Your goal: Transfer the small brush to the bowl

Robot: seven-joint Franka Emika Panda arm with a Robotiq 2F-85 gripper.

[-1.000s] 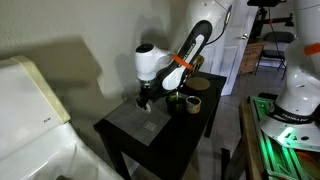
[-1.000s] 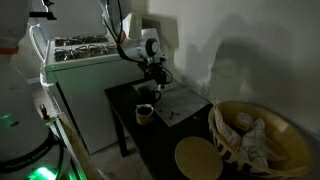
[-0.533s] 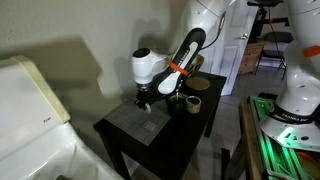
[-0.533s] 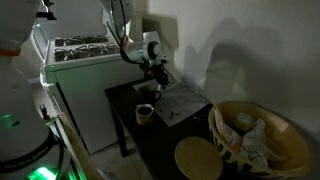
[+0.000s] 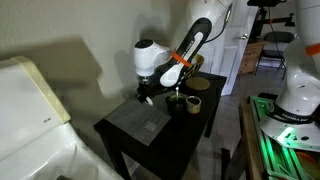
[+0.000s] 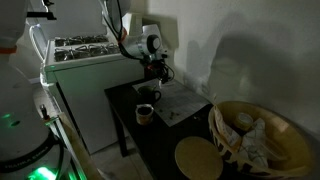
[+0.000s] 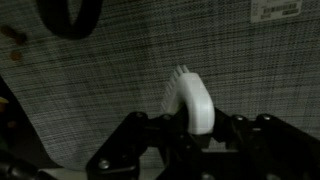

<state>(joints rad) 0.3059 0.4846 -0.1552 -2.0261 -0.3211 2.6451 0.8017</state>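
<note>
Next, I drop the small brush among pale things inside the tan bowl (image 5: 185,59).
In the wrist view the small brush (image 7: 193,98), a stubby white piece with short bristles at its top, stands upright between my jaws, over the grey woven mat (image 7: 110,80). My gripper (image 7: 193,123) is shut on it. In both exterior views the gripper (image 5: 147,95) (image 6: 163,81) hangs just over the mat (image 5: 140,121) on the black table (image 5: 185,128); the brush shows there as a small white piece at the fingertips. The bowl (image 6: 270,122), wide, tan and basket-like with pale things inside, sits at the near right, well away from the gripper.
A dark green cup (image 5: 177,101) and a small tan cup (image 5: 194,103) stand beside the mat. A round tan disc (image 6: 197,157) lies in front of the bowl. A white stove stands at one end of the table.
The jaws have closed onto the small brush. The gripper has risen slightly above the mat with it.
</note>
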